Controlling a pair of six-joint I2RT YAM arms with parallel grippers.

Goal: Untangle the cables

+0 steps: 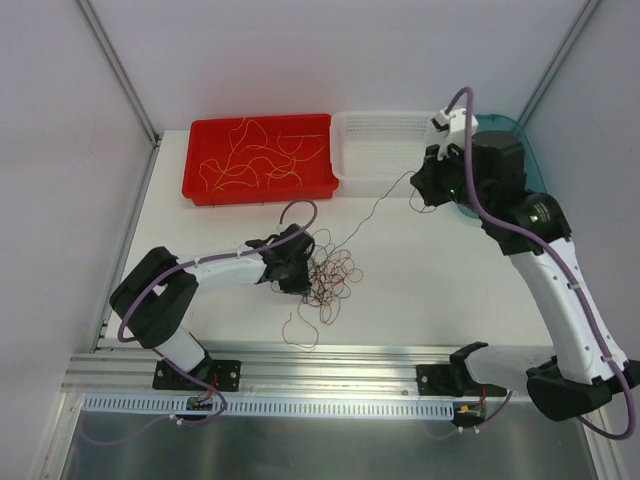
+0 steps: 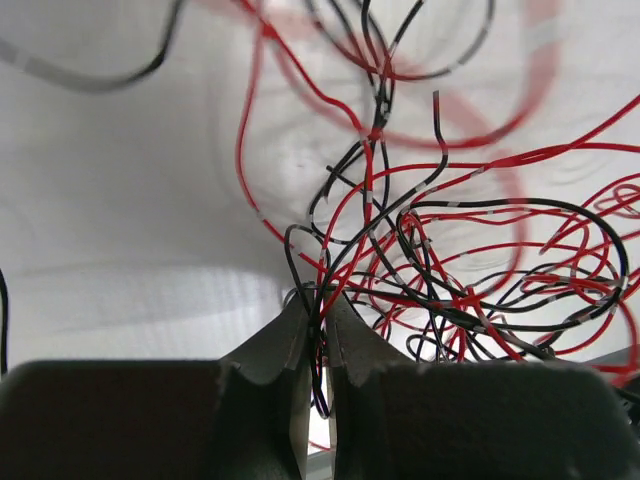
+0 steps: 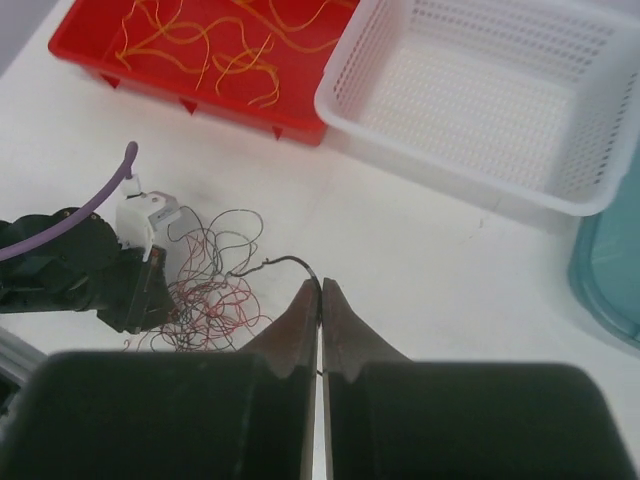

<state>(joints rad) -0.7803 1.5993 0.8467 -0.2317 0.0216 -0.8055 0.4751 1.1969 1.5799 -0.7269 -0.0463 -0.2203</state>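
My right gripper is holding the black wire far from where the clump (image 1: 342, 245) traps it, and next I will lower it to the table and let it go.
The cables (image 1: 330, 280) lie as a loose clump of thin red and black wires at the middle of the table. My left gripper (image 1: 300, 272) sits at the clump's left edge. In the left wrist view it (image 2: 318, 300) is shut on a few black and red strands, with the rest of the tangle (image 2: 470, 270) spreading up and to the right. My right gripper (image 1: 418, 190) is raised at the back right. It (image 3: 321, 288) is shut on one black wire (image 3: 275, 264), which runs (image 1: 375, 207) back down to the clump (image 3: 205, 290).
A red tray (image 1: 200, 175) holding loose yellow-orange wires (image 1: 255, 155) stands at the back left. Beside it stands a white perforated basket (image 1: 385, 160), with a teal container (image 1: 535, 160) further right. A metal rail (image 1: 330, 365) runs along the near edge.
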